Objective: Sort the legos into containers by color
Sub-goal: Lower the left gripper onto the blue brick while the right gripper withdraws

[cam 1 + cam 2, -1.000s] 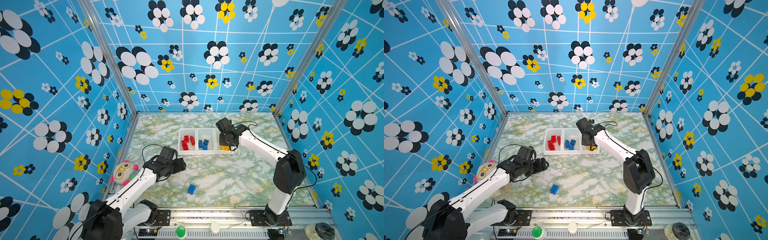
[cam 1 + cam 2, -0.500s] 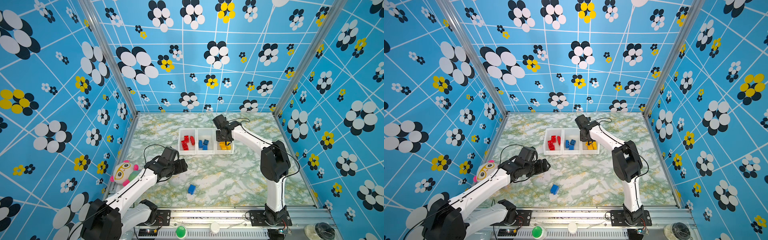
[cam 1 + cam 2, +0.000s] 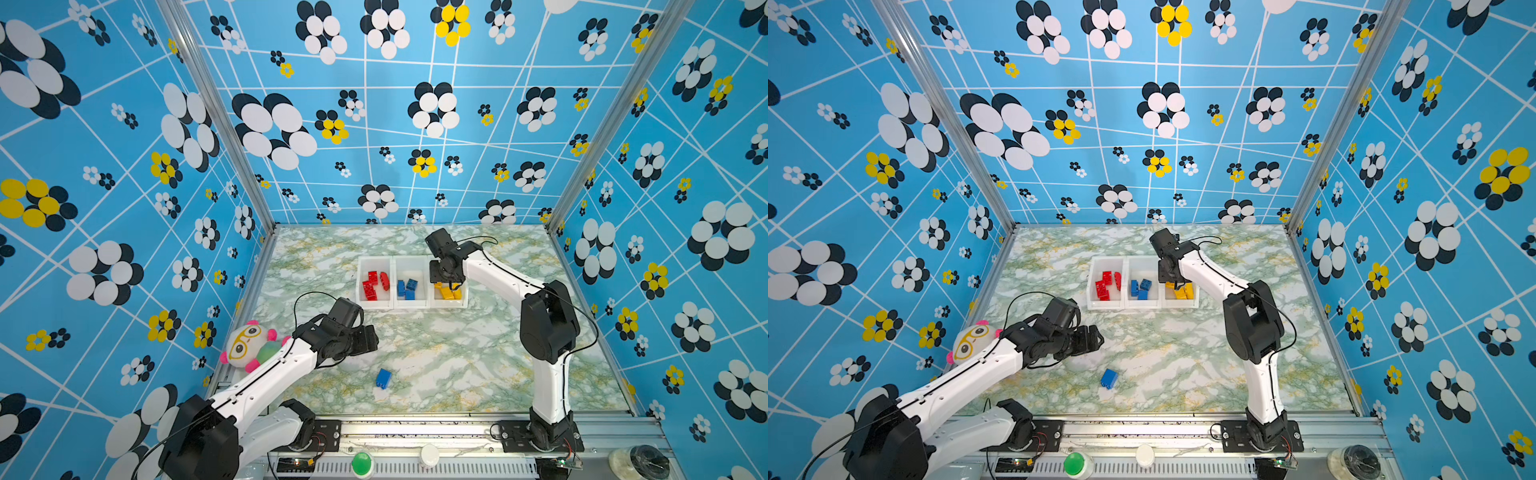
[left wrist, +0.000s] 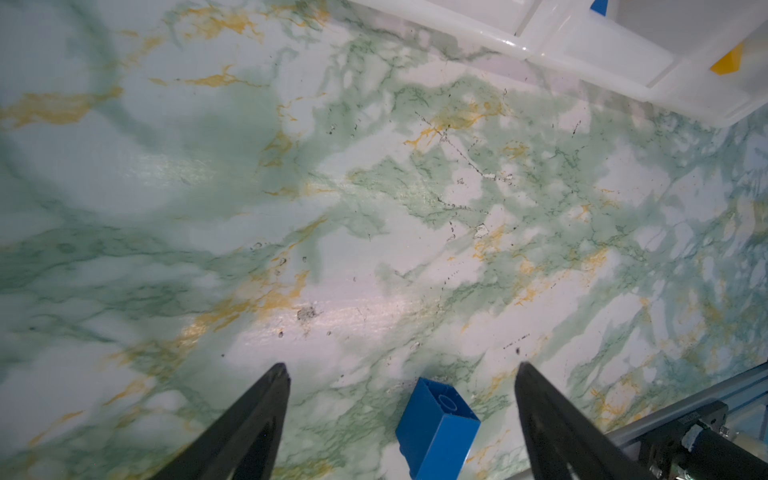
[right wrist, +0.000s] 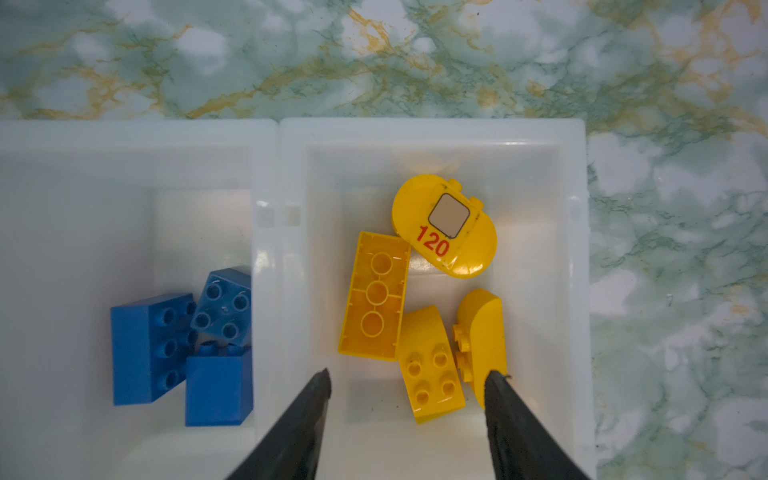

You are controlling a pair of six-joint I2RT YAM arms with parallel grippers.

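Note:
The robot's left gripper should next move to the loose blue lego near the table's front edge and close on the lego's opposite sides [image 3: 384, 378] [image 4: 437, 436].
Three white containers [image 3: 411, 306] stand joined in a row at mid-table. In both top views they hold, left to right, red legos [image 3: 376, 284], blue legos [image 3: 406, 287] and yellow legos [image 3: 448, 291]. My right gripper [image 5: 409, 373] hangs open over the yellow bin [image 5: 432, 124], nothing between its fingers. Below it lie several yellow pieces, one rounded and marked "120" [image 5: 444, 226]. One loose blue lego [image 3: 383, 378] lies on its side near the front of the table. My left gripper [image 4: 402, 368] is open above the marble, with that blue lego [image 4: 436, 428] between and beneath its fingers, untouched.
A plush toy with yellow glasses [image 3: 249, 343] lies at the table's left edge beside my left arm. A metal rail with a green button [image 3: 361, 462] and a white knob [image 3: 428, 455] runs along the front. Patterned blue walls close in three sides.
My right gripper's jaws have opened over the yellow bin, and its arm has swung more upright. My left gripper has edged right, toward the loose blue lego.

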